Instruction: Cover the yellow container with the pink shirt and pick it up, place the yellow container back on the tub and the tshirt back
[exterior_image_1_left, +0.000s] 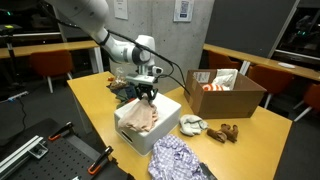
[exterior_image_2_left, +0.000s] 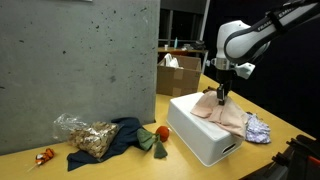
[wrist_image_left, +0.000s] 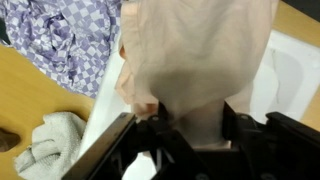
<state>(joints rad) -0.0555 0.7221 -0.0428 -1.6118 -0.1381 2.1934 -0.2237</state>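
Next, I open my gripper, as it spans the pink shirt around the yellow container on the tub, then pinch only the shirt's cloth (exterior_image_2_left: 215, 98) and lift it clear.
The pink shirt (exterior_image_1_left: 138, 118) lies draped over the top of the white tub (exterior_image_1_left: 152, 138) in both exterior views; it also shows on the tub (exterior_image_2_left: 200, 138) as a pink heap (exterior_image_2_left: 228, 114). My gripper (exterior_image_1_left: 147, 95) comes down from above onto the shirt (exterior_image_2_left: 221, 96). In the wrist view the shirt (wrist_image_left: 195, 50) fills the middle, and its cloth sits bunched between my two fingers (wrist_image_left: 192, 122), which press on it from both sides. The yellow container is hidden, and I cannot tell whether it is under the shirt.
A checkered purple cloth (exterior_image_1_left: 180, 160) lies beside the tub, also in the wrist view (wrist_image_left: 70, 40). A crumpled white rag (wrist_image_left: 48, 148) and a brown object (exterior_image_1_left: 228, 132) lie on the table. An open cardboard box (exterior_image_1_left: 228, 98) stands behind. A plastic bag (exterior_image_2_left: 88, 138) and a dark blue cloth (exterior_image_2_left: 125, 138) lie by a concrete wall.
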